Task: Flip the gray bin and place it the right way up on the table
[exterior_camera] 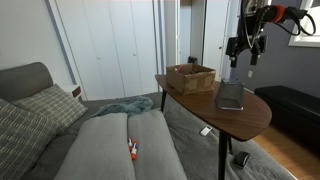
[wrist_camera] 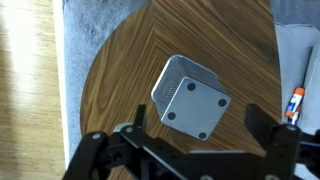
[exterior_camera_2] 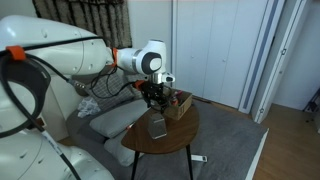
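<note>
The gray bin's upturned bottom (exterior_camera: 231, 84) (wrist_camera: 196, 110) is showing. Next, my gripper closes around it, with its fingers on opposite sides of the bin.
The gray bin (wrist_camera: 191, 96) lies upside down on the oval brown table (wrist_camera: 120, 70), its flat bottom with four round dots facing up. It also shows in both exterior views (exterior_camera: 230, 95) (exterior_camera_2: 157, 126). My gripper (wrist_camera: 198, 128) hangs above it with both fingers spread wide and nothing between them. In an exterior view the gripper (exterior_camera: 244, 52) is well above the bin, and in an exterior view (exterior_camera_2: 154, 97) it sits just over it.
A brown cardboard box (exterior_camera: 190, 77) (exterior_camera_2: 177, 103) stands on the table beside the bin. A gray sofa (exterior_camera: 110, 145) with cushions lies below the table, with a small orange and white object (exterior_camera: 131, 150) on it. A dark bench (exterior_camera: 295, 105) stands at the wall.
</note>
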